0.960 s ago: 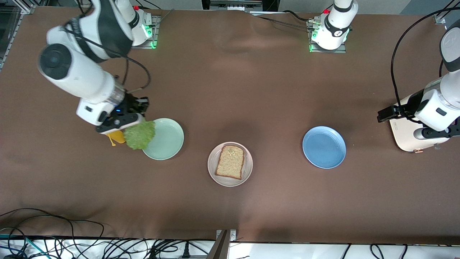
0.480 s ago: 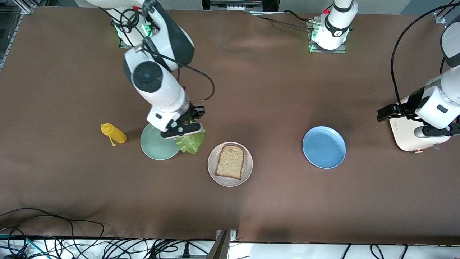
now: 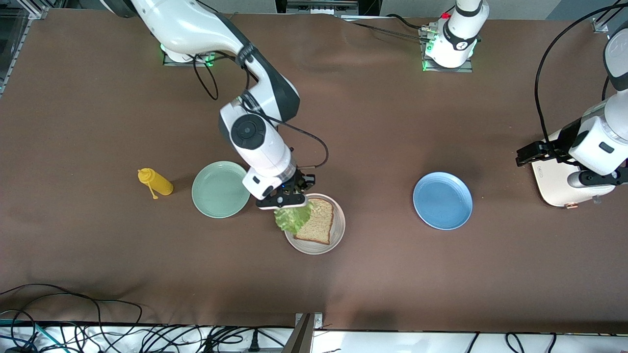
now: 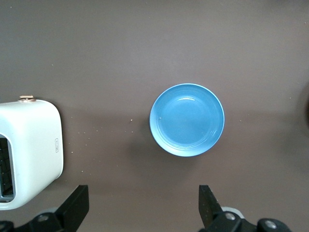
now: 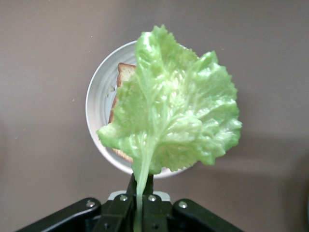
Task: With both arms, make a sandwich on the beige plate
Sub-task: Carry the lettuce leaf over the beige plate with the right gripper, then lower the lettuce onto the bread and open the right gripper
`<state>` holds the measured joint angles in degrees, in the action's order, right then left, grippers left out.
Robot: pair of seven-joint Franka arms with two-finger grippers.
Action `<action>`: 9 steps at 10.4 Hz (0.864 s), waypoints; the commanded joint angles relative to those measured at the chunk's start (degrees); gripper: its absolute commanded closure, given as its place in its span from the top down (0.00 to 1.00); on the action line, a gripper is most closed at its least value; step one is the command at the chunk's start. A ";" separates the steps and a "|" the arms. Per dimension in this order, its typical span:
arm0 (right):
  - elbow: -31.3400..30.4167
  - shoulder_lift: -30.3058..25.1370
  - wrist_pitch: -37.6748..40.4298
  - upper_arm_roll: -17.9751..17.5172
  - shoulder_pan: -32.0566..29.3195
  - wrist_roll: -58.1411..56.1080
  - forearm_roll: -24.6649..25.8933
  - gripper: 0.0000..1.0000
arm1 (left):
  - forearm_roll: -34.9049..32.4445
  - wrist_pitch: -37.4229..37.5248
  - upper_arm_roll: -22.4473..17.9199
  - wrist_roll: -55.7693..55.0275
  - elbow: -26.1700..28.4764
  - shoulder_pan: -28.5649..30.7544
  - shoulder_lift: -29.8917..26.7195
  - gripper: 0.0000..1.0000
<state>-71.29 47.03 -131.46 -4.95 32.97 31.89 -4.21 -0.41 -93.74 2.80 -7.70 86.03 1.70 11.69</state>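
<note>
I should use my right gripper to lay the lettuce leaf down over the middle of the brown toast (image 3: 313, 227) (image 5: 149, 114) for the sandwich. The leaf now hangs over the plate's edge.
The beige plate (image 3: 338, 230) sits mid-table with one slice of brown toast (image 3: 319, 223) on it. My right gripper (image 3: 287, 200) is shut on the stem of a ruffled green lettuce leaf (image 3: 293, 218) and holds it over the plate's edge toward the right arm's end. In the right wrist view the lettuce leaf (image 5: 174, 111) hangs from the right gripper (image 5: 141, 186) and covers most of the toast (image 5: 123, 73) and the plate (image 5: 99, 104). My left gripper (image 4: 143, 208) is open and empty, up in the air beside a toaster (image 4: 29, 150). No second slice shows.
A mint-green plate (image 3: 221, 189) and a yellow squeeze bottle (image 3: 155, 182) lie toward the right arm's end. A blue plate (image 3: 442, 200) lies toward the left arm's end and shows in the left wrist view (image 4: 187, 119). The pale toaster (image 3: 557, 184) stands at the table's end there.
My right arm has carried the lettuce leaf from over the mint-green plate across to over the beige plate's edge. The left arm has barely moved.
</note>
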 commanded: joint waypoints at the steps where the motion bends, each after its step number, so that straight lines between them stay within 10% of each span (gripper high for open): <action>1: 3.88 5.51 -5.97 2.66 2.71 2.20 0.52 0.00 | -1.35 1.10 0.10 0.32 -0.77 -0.12 -0.18 1.00; 9: 4.14 11.41 -16.36 3.02 6.32 9.07 1.83 0.00 | -1.26 1.10 0.10 0.40 -0.86 -0.12 -0.18 1.00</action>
<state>-69.77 55.72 -145.91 -2.72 38.40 39.21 -3.85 -0.41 -93.71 2.86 -7.70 86.00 1.69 11.69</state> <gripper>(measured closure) 0.952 0.000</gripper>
